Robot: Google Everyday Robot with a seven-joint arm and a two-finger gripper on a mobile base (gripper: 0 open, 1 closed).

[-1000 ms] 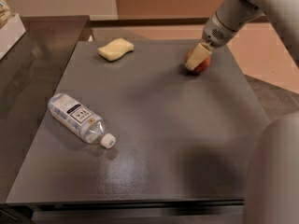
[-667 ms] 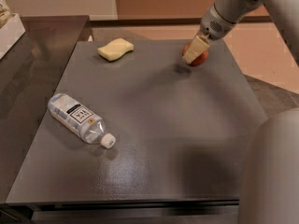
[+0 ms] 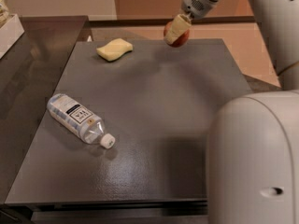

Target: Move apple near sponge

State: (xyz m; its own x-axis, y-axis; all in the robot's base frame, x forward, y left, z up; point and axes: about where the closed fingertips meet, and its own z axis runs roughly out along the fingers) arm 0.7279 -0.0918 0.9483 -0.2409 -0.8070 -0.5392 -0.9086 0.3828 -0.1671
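Note:
I have a spot to aim for on the dark table (image 3: pixel 142 51), close beside the pale yellow sponge's apple-facing end. My gripper needs to set the red apple, now held above the table's far edge, down there.
The red apple (image 3: pixel 179 40) hangs in the air above the far edge of the dark table (image 3: pixel 154 125), held between the beige fingers (image 3: pixel 176 28) of my gripper (image 3: pixel 176 32), which is shut on it. The pale yellow sponge (image 3: pixel 114 49) lies flat on the table at the far left. The apple is to the right of the sponge, a clear gap apart, and lifted off the surface.
A clear plastic water bottle (image 3: pixel 79 119) with a white cap lies on its side at the table's left. My white arm body (image 3: pixel 254 157) fills the lower right. A white box (image 3: pixel 8 29) sits on the counter at far left.
The gripper has lifted the apple off the table and carried it left, towards the sponge. The sponge and bottle have not moved.

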